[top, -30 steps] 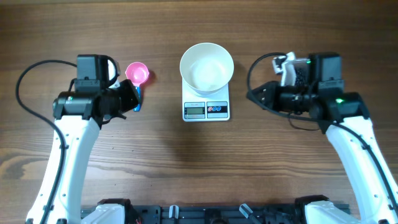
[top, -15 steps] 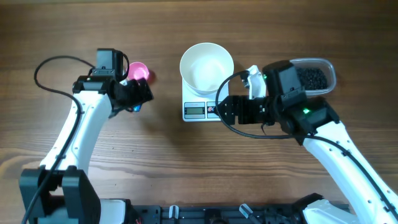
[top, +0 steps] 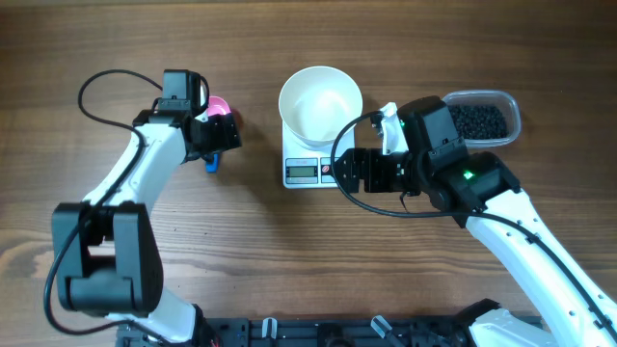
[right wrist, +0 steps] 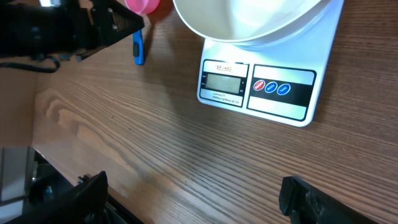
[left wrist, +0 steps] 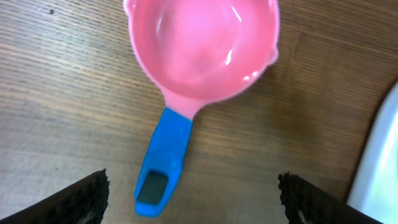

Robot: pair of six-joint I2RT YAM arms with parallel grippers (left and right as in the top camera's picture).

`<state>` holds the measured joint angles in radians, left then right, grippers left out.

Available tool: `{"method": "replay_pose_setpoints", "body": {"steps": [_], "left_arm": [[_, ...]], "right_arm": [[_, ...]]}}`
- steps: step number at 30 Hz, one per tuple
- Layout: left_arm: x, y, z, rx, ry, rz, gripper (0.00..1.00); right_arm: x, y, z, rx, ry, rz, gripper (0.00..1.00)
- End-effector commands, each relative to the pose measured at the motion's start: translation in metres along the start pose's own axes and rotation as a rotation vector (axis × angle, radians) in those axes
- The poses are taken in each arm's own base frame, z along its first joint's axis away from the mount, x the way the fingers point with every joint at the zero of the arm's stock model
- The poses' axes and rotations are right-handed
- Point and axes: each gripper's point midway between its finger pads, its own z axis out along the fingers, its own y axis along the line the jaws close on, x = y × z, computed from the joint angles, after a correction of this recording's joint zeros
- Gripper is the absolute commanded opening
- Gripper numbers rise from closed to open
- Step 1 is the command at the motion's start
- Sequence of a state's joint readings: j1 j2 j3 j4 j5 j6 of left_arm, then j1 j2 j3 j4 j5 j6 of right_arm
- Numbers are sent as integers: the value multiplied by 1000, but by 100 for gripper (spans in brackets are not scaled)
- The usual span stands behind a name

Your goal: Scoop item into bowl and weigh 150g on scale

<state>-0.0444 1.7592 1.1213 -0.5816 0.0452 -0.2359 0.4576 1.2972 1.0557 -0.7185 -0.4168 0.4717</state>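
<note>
My left gripper needs to grip the handle [left wrist: 176, 122] beside the scoop's cup, as it is above the blue handle's end, leaving that end for my right gripper.
The white bowl [top: 321, 104] stands empty on the white scale [top: 310, 171]. The item, black beads [top: 479, 120], fills a clear tub at the far right. A pink scoop [left wrist: 202, 46] with a blue handle [left wrist: 163, 162] lies on the table left of the bowl. My left gripper [top: 222, 141] hovers open over the scoop handle, with its fingers [left wrist: 81, 200] well apart on either side and not touching it. My right gripper [top: 341, 172] is open above the scale's front right corner and holds nothing. In the right wrist view the scale [right wrist: 261, 84] has its display blank.
The clear tub [top: 513, 108] sits behind my right arm, close to its wrist. In the right wrist view the left gripper [right wrist: 93, 31] shows beside the blue handle [right wrist: 138, 48]. Bare wooden table [top: 289, 251] lies in front of the scale.
Both grippers have opened from shut. My left gripper moved right, over the scoop handle. My right arm swung left off the tub to the scale's front right corner.
</note>
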Motion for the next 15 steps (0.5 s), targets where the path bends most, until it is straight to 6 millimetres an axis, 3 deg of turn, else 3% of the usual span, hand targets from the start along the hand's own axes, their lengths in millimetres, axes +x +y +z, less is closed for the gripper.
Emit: {"method": "replay_pose_setpoints", "body": {"steps": [1,5,10,15], "left_arm": [[-5,1,16,-18,-7,32,86],[-6,1,29,-19,-5,31,79],[-3,2,34,-22,9,30,58],[3,-2,34,8,37,22,54]], "right_arm": [[-6,2,-1,7,-17,-3,92],[-6,2,-1,7,-17,-3,93],[-7,2,-1,6,-20,-4,94],[-7,3,-1,6,-21,-4,95]]}}
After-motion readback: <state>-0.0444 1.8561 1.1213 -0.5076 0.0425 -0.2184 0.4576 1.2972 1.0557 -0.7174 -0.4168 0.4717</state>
